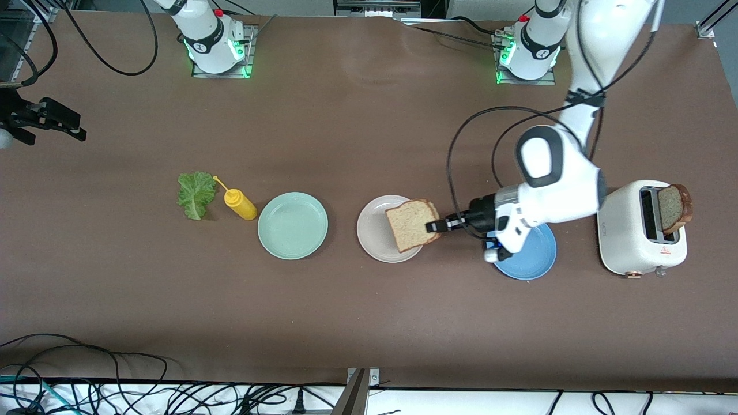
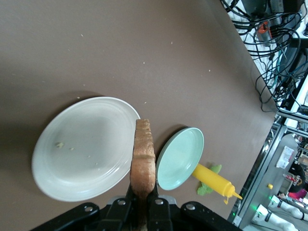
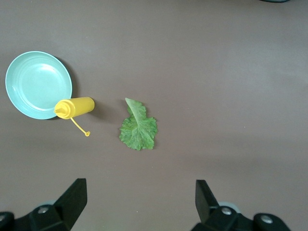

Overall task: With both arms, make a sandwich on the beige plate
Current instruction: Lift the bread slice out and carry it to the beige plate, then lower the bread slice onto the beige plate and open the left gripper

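I need to let go of the white bread slice with my left gripper on the bare middle of the beige plate (image 1: 387, 235) (image 2: 93, 142).
My left gripper (image 1: 436, 225) is shut on the edge of a white bread slice (image 1: 410, 223) and holds it over the beige plate (image 1: 372, 231). In the left wrist view the slice (image 2: 143, 156) shows edge-on between the fingers (image 2: 159, 204), above the bare plate (image 2: 82, 149). A second bread slice (image 1: 672, 207) stands in the toaster (image 1: 631, 236). The green lettuce leaf (image 1: 195, 195) lies on the table toward the right arm's end. My right gripper (image 3: 139, 185) is open and empty, high over the table near the lettuce (image 3: 138, 127).
A yellow mustard bottle (image 1: 239, 204) lies between the lettuce and a mint-green plate (image 1: 293, 225). A blue plate (image 1: 533, 259) sits under my left wrist, beside the toaster. Cables run along the table's near edge.
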